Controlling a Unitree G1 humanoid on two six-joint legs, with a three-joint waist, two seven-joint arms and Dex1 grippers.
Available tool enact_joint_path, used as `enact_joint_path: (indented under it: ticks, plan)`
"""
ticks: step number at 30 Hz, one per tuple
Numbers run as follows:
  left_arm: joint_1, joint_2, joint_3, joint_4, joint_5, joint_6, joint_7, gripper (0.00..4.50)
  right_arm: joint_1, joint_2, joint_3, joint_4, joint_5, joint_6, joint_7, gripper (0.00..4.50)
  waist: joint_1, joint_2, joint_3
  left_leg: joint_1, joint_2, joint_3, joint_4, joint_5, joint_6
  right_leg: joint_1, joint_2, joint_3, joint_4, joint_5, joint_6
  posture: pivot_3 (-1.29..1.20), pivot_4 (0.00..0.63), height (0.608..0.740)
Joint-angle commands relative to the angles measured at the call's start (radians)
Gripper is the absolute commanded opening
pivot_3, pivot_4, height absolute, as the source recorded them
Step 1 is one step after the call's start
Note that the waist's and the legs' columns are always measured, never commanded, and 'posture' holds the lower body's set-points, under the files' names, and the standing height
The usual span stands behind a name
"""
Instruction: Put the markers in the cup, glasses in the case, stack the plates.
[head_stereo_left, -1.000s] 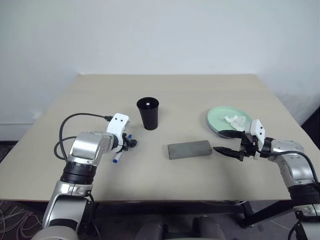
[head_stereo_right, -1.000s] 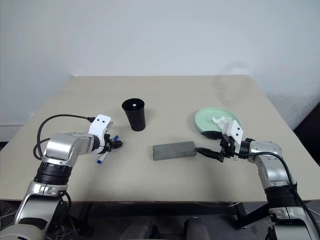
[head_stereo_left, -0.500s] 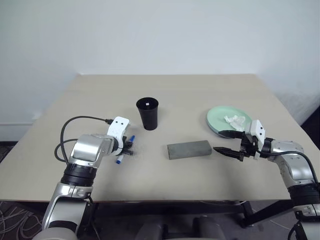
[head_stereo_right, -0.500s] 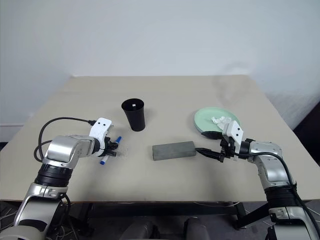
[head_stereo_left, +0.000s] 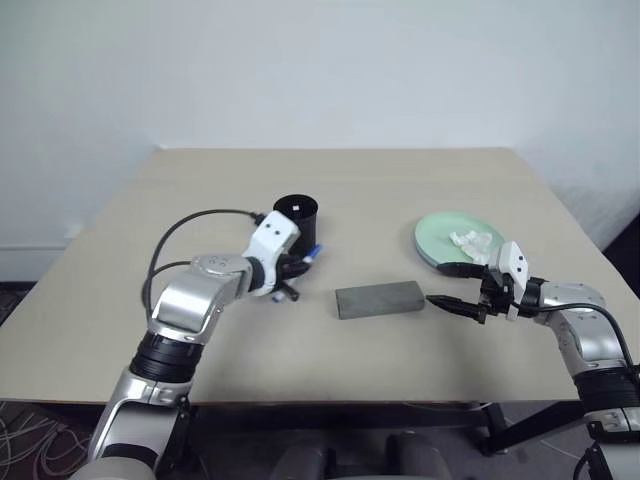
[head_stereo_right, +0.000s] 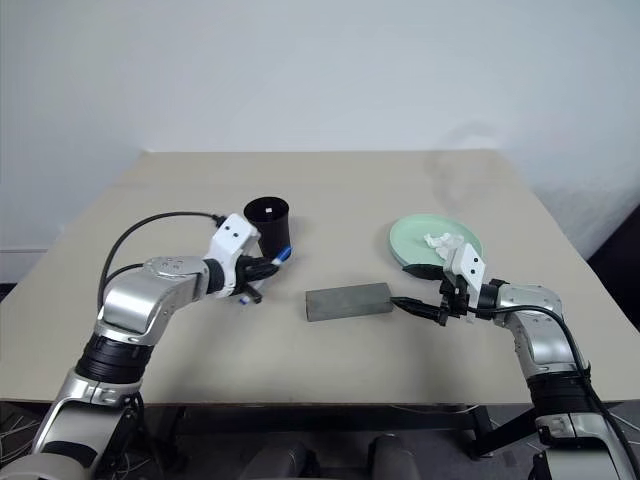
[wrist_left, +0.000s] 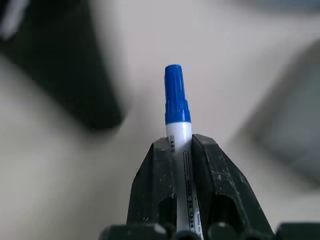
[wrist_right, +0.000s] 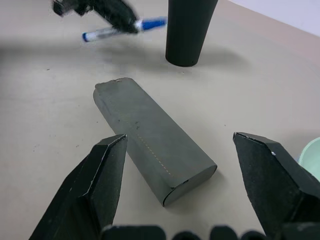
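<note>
I will use my left gripper to let go of the white marker with a blue cap, now lifted just in front of the cup, inside the opening of the black cup (head_stereo_left: 297, 208) (wrist_left: 20, 20).
My left gripper (head_stereo_left: 291, 268) is shut on the white marker with a blue cap (wrist_left: 176, 115), lifted off the table just in front of the black cup (head_stereo_left: 297, 218); the blue cap (head_stereo_left: 311, 251) points toward the cup's right side. The cup stands upright at mid-table. The grey case (head_stereo_left: 379, 298) lies closed to the right of it. My right gripper (head_stereo_left: 447, 301) hovers open at the case's right end, its fingers (wrist_right: 97, 175) spread wide of the case (wrist_right: 150, 145). A mint green plate (head_stereo_left: 440, 232) sits at the right with another plate's edge showing under it.
A crumpled white tissue (head_stereo_left: 473, 241) lies on the green plate. The beige table (head_stereo_left: 340, 180) ends close behind my right arm at its right edge, with a white wall beyond the far edge.
My left gripper closed on the blue-capped marker, lifted it off the table and carried it right, up to the cup. The right arm stayed still.
</note>
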Motion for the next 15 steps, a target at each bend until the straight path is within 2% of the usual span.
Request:
enact_joint_path:
  ticks: [1, 6, 9, 15]
  plan:
    - [-0.036, -0.061, 0.025, 0.014, 0.007, -0.252, -0.021, 0.1, -0.029, -0.001, -0.01, -0.005, -0.004, -0.023, -0.005, 3.68, 0.0, 0.0, 0.0, 0.0, 0.0, 0.0, 0.0, 0.0, 0.0, 0.0, 0.0, 0.0, 0.0, 0.0, 0.0, 0.0, 0.0, 0.74]
    - [-0.185, -0.197, 0.095, 0.261, 0.062, -0.53, 0.108, 0.1, -0.037, 0.007, -0.013, 0.001, -0.011, -0.029, -0.01, 3.68, 0.006, 0.0, 0.0, 0.0, 0.0, 0.0, 0.001, 0.001, 0.002, 0.001, 0.0, 0.0, 0.0, 0.0, 0.0, 0.0, 0.0, 0.74]
    - [-0.295, -0.204, 0.066, 0.503, 0.215, -0.784, 0.249, 0.1, -0.04, 0.009, -0.014, -0.003, -0.012, -0.027, -0.012, 3.68, 0.007, 0.0, 0.0, 0.001, -0.001, 0.001, 0.001, 0.003, 0.004, 0.002, 0.001, 0.0, -0.001, 0.001, 0.0, 0.0, 0.0, 0.74]
    - [-0.476, -0.24, 0.117, 0.959, 0.313, -1.165, 0.513, 0.1, -0.045, 0.012, -0.016, -0.012, -0.011, -0.026, -0.023, 3.68, 0.009, 0.0, 0.0, 0.001, -0.001, 0.001, 0.001, 0.003, 0.005, 0.002, 0.001, 0.0, -0.001, 0.001, 0.0, 0.0, 0.0, 0.74]
